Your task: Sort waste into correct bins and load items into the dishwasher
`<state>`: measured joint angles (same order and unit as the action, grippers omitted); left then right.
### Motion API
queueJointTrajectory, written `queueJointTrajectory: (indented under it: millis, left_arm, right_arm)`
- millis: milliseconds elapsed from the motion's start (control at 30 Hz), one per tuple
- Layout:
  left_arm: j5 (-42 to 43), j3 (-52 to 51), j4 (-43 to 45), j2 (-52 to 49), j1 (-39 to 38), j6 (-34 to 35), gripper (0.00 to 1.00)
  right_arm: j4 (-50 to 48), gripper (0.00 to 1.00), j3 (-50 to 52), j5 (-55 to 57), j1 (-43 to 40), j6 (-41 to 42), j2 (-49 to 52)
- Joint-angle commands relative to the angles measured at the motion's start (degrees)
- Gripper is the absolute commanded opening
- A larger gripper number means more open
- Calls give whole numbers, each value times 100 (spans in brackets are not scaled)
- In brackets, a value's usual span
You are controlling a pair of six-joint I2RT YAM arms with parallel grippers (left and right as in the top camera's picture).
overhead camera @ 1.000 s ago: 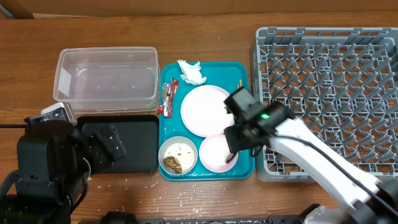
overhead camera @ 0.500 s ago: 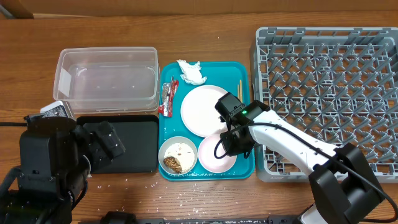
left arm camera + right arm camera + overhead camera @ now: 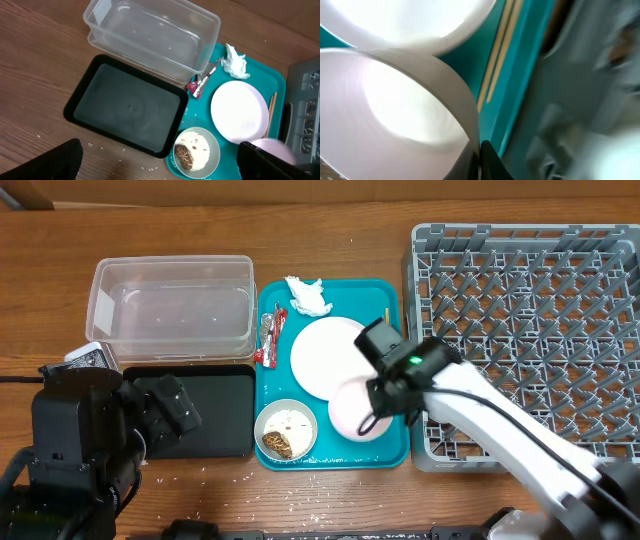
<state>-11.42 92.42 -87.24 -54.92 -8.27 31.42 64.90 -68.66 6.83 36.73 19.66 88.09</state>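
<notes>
My right gripper is going to let go of the pink bowl among the pegs in the middle of the grey dish rack [image 3: 537, 353].
My right gripper [image 3: 383, 402] is shut on the rim of a pink bowl [image 3: 352, 416], which hangs tilted over the teal tray [image 3: 392, 448]. The right wrist view shows the bowl's wall [image 3: 395, 110] pinched at the gripper [image 3: 480, 150]. On the tray lie the plate [image 3: 325, 355], a bowl of food crumbs [image 3: 287, 430], the white tissue [image 3: 307, 297], the red wrapper [image 3: 268, 338] and the chopsticks [image 3: 385, 315]. The clear tub [image 3: 172, 310] and black tray [image 3: 200, 410] sit to the left. The grey dish rack [image 3: 530, 330] stands to the right. My left gripper [image 3: 160, 167] is open above the table.
Rice grains are scattered on the wood near the black tray's front edge [image 3: 100, 145]. The rack's near wall [image 3: 425, 435] is close to my right arm. The left arm's base [image 3: 70, 440] occupies the front left corner.
My right gripper has shut on the pink bowl's rim and raised it, tilting it toward the plate. The left arm has not moved.
</notes>
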Motion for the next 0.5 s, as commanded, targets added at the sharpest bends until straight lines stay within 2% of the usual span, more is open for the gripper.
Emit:
queueJointTrajectory:
  millis: [0,133,233,467]
  left_arm:
    - [-98,68,9,-9,-37,74,100]
    - [-98,68,9,-9,-37,74,100]
    - [-98,68,9,-9,-37,74,100]
    - [-98,68,9,-9,-37,74,100]
  right_arm:
    - [-81,4,-348,1532,-87,723,-931]
    - [-155,4,-345,3783,-284,1720,-1591]
    - [-170,4,-345,4992,-756,2361,-1720]
    - [-649,4,-339,5423,-2142,2437,-1196]
